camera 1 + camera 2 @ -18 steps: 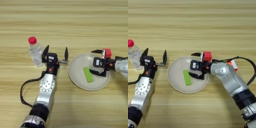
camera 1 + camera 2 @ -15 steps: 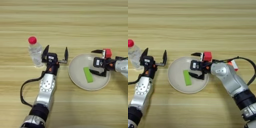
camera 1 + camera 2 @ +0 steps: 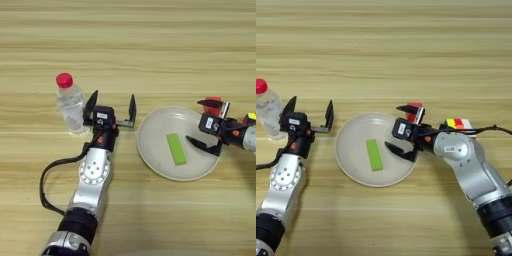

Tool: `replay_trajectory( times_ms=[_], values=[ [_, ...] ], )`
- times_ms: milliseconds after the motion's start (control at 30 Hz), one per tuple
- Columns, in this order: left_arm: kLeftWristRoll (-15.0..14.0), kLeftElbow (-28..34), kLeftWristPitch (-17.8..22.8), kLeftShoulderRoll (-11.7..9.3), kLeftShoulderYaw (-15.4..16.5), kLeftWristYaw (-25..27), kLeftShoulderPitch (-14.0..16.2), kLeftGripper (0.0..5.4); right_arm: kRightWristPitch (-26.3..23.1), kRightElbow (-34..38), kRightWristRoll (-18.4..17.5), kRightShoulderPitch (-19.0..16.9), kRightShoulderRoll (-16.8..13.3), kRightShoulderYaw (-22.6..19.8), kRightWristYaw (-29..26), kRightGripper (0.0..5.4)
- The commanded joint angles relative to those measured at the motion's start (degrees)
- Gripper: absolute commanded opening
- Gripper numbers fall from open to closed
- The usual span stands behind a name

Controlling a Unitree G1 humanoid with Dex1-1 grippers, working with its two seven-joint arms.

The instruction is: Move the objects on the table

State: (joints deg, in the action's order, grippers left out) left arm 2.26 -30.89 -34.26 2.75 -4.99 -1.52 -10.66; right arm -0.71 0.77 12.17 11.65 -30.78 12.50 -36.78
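Note:
Next, I close my right gripper on the near end [image 3: 179, 157] of the flat green block that lies in the middle of the cream plate.
A round cream plate [image 3: 154, 146] lies on the table [image 3: 150, 45] with the flat green block [image 3: 176, 149] on its middle. My right gripper [image 3: 397, 128] stands open over the plate's right rim, one finger far and one near, nothing between them. The small red cube [image 3: 415, 111] sits just beyond the far finger, outside the jaws; whether it touches that finger I cannot tell. The clear bottle [image 3: 70, 106] with its red cap stands upright left of the plate. My left gripper [image 3: 112, 106] is open between bottle and plate, its left finger close beside the bottle.
A black cable [image 3: 50, 175] loops on the table left of my left arm. Another cable [image 3: 491, 129] runs behind my right arm, where a multicoloured Rubik's cube sits on the table [image 3: 458, 122]. Bare wood stretches across the far half of the table.

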Motion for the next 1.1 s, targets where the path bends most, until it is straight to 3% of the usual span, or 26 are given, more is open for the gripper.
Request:
replay_trajectory(
  times_ms=[33, 233, 467, 633, 833, 1100],
  values=[
    [0.51, -0.04, 0.74, 1.51, -0.36, -0.23, 0.39, 5.40, -4.31, 4.26, -3.70, -1.71, 2.45, -3.37, 2.10, 5.37],
    [0.40, 0.13, 0.76, 1.73, -0.54, -0.18, 0.43, 5.40, -13.90, 10.67, -9.84, -3.63, 5.81, -4.19, 1.60, 5.37],
    [0.49, 1.42, 0.96, 1.70, -0.56, -0.71, 0.93, 5.40, -25.55, 16.73, -14.09, -5.81, 7.84, -2.87, 1.89, 5.37],
    [0.99, 7.21, 2.05, 1.79, -1.47, -1.03, 2.84, 5.40, -33.14, 21.77, -16.71, -8.23, 8.50, -1.02, 1.73, 5.37],
    [1.08, 8.31, 3.28, 1.68, -1.75, -1.27, 3.10, 5.40, -36.62, 23.86, -17.81, -9.46, 8.40, 1.29, 2.08, 5.37],
    [1.09, 8.01, 3.50, 1.55, -1.80, -1.41, 2.80, 5.40, -34.69, 18.77, -16.05, -9.11, 8.39, 3.35, 3.94, 5.37]
  ],
)
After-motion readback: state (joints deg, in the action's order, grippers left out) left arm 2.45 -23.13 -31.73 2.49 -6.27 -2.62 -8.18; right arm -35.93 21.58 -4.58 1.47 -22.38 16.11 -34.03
